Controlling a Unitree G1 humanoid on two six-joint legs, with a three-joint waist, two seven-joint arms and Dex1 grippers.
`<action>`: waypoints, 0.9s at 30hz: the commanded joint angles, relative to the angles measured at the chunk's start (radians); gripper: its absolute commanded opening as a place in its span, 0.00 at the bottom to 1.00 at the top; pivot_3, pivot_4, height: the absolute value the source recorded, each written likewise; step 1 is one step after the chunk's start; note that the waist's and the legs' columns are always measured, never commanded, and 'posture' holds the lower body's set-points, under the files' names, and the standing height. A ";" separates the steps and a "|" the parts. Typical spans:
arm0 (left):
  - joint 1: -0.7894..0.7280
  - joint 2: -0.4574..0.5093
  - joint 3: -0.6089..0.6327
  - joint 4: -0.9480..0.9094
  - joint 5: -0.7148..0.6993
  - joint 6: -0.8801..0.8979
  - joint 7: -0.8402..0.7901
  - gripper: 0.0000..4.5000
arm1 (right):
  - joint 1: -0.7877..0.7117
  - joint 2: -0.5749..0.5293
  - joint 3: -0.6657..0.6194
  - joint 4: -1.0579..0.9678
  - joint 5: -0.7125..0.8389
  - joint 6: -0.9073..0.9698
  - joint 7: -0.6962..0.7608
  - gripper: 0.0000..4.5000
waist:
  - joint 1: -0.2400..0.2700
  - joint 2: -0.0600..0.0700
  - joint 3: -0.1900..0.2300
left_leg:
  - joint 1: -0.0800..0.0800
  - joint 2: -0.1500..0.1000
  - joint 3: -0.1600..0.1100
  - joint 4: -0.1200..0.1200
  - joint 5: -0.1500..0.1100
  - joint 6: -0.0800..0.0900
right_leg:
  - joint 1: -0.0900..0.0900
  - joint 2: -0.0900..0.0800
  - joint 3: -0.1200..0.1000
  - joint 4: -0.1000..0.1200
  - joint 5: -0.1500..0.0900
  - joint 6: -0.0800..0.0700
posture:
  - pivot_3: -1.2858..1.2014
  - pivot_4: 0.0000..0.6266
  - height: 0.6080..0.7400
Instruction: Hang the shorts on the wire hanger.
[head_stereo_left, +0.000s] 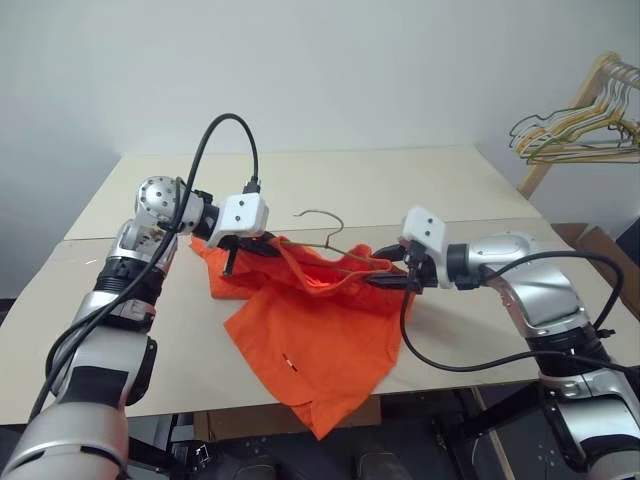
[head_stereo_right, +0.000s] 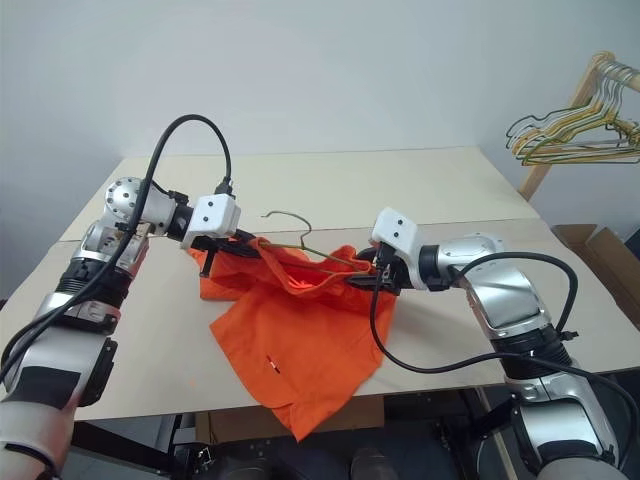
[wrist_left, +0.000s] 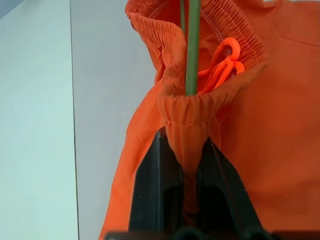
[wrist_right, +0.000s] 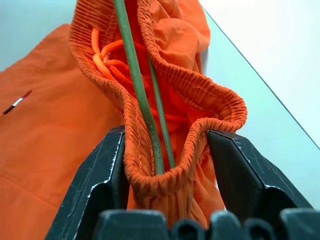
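The waistband hangs open around the end of the wire hanger, so I need to use my right gripper to pinch the waistband's fold and hanger together (wrist_right: 165, 186) before my left gripper opens.
The orange shorts (head_stereo_left: 310, 330) hang over the table's front edge, their waistband lifted between my two grippers. The wire hanger (head_stereo_left: 322, 216) runs inside the waistband, with its hook sticking up above the fabric. My left gripper (wrist_left: 185, 137) is shut on the gathered waistband at the left end, where the green-grey wire (wrist_left: 192, 45) comes out of the fold. My right gripper (wrist_right: 165, 132) stands open around the waistband's right end. The bunched elastic and two hanger wires (wrist_right: 142, 105) lie between its spread fingers (wrist_right: 97, 175). The knotted drawstring (wrist_right: 102, 55) shows inside the waistband.
The pale table (head_stereo_left: 400, 180) has a seam across its middle and bare room behind the shorts. A wooden rack with several wire hangers (head_stereo_left: 580, 130) stands at the back right. A cardboard box (head_stereo_left: 605, 250) sits on the floor at the right.
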 joint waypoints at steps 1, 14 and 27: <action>-0.008 0.019 0.014 -0.028 -0.017 0.020 -0.035 0.00 | -0.009 -0.015 -0.012 -0.031 -0.005 -0.009 -0.003 0.61 | 0.000 0.000 0.000 | 0.000 0.000 0.000 0.000 0.000 0.000 | 0.000 0.000 0.000 0.000 0.000 0.000 | 0.48 0.00 1.00; 0.005 0.023 -0.005 -0.098 -0.003 0.059 -0.070 0.00 | 0.019 -0.003 0.039 -0.082 0.000 0.030 0.008 0.53 | -0.001 0.000 0.000 | 0.000 0.000 0.000 0.000 0.000 0.000 | 0.000 0.000 0.000 0.000 0.000 0.000 | 0.48 0.00 1.00; 0.027 0.020 -0.010 -0.089 0.028 0.013 -0.044 0.00 | 0.033 0.002 0.057 -0.122 0.000 0.063 -0.006 0.03 | -0.001 0.000 0.000 | 0.000 0.000 0.000 0.000 0.000 0.000 | 0.000 0.000 0.000 0.000 0.000 0.000 | 0.48 0.00 1.00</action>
